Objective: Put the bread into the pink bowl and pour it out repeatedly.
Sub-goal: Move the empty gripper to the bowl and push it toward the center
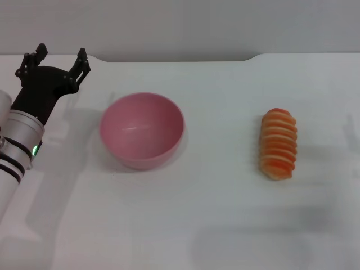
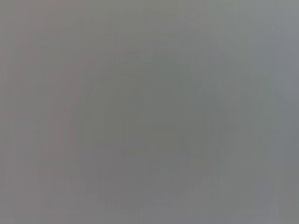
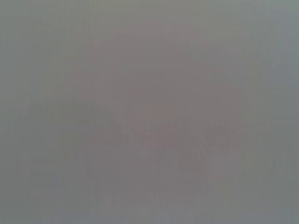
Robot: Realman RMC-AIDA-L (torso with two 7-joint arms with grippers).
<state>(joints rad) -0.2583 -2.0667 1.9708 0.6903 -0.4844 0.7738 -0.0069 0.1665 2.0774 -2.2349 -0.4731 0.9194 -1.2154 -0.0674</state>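
The robot's left gripper will close on the pink bowl's rim (image 1: 104, 116), on the side farthest from the bread.
The pink bowl (image 1: 142, 130) stands upright and empty on the white table, left of centre in the head view. The bread (image 1: 278, 143), a ridged orange loaf with pale stripes, lies on the table to the right, well apart from the bowl. My left gripper (image 1: 61, 58) is at the far left, beyond and left of the bowl, open with nothing between its fingers. My right gripper does not show in any view. Both wrist views show only a featureless grey.
The table's far edge (image 1: 180, 58) runs across the top of the head view, with a grey wall behind it. A faint shadow lies on the table near the front right.
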